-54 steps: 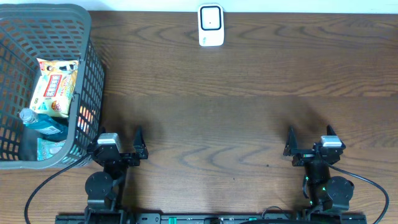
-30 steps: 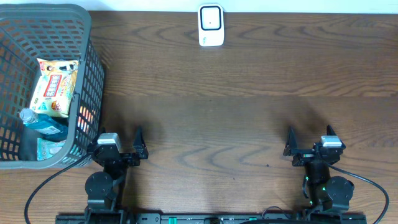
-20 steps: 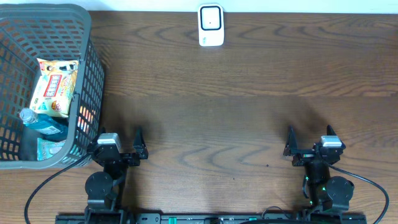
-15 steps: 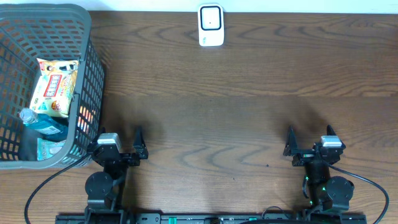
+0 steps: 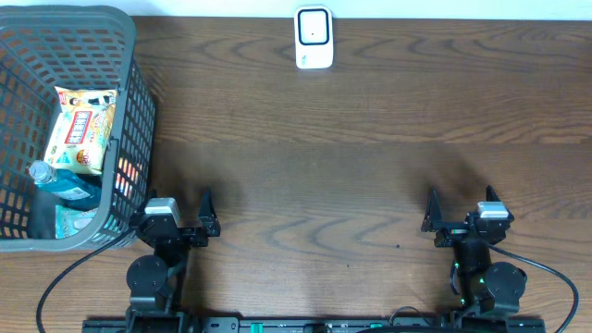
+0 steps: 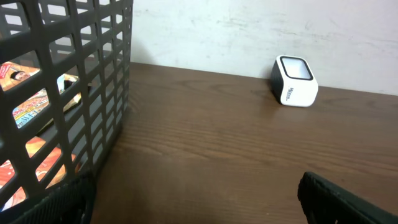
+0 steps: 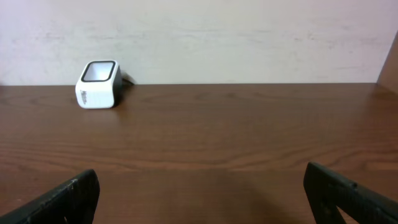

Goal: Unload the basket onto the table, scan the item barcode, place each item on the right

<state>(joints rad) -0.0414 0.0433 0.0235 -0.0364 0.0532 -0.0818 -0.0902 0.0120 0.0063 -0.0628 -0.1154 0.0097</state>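
Note:
My left gripper needs to reach into the basket next and close on the cap end [image 5: 44, 173] of the blue bottle beside the snack packet.
The white barcode scanner [image 5: 314, 38] stands at the far edge of the table, in the middle. It also shows in the left wrist view as a scanner [image 6: 296, 81] far ahead to the right, and in the right wrist view as a scanner [image 7: 97, 84] far ahead to the left. A snack packet [image 5: 83, 128] and a blue bottle [image 5: 65, 183] lie in the dark mesh basket [image 5: 139, 111] at the left. My left gripper [image 5: 176, 217] rests open at the near edge beside the basket. My right gripper [image 5: 460, 220] rests open at the near right. Both hold nothing.
The basket wall [image 6: 74, 93] fills the left of the left wrist view, close to my left gripper [image 6: 199, 208]. Bare wood lies ahead of my right gripper [image 7: 205, 205], with a pale wall behind the table.

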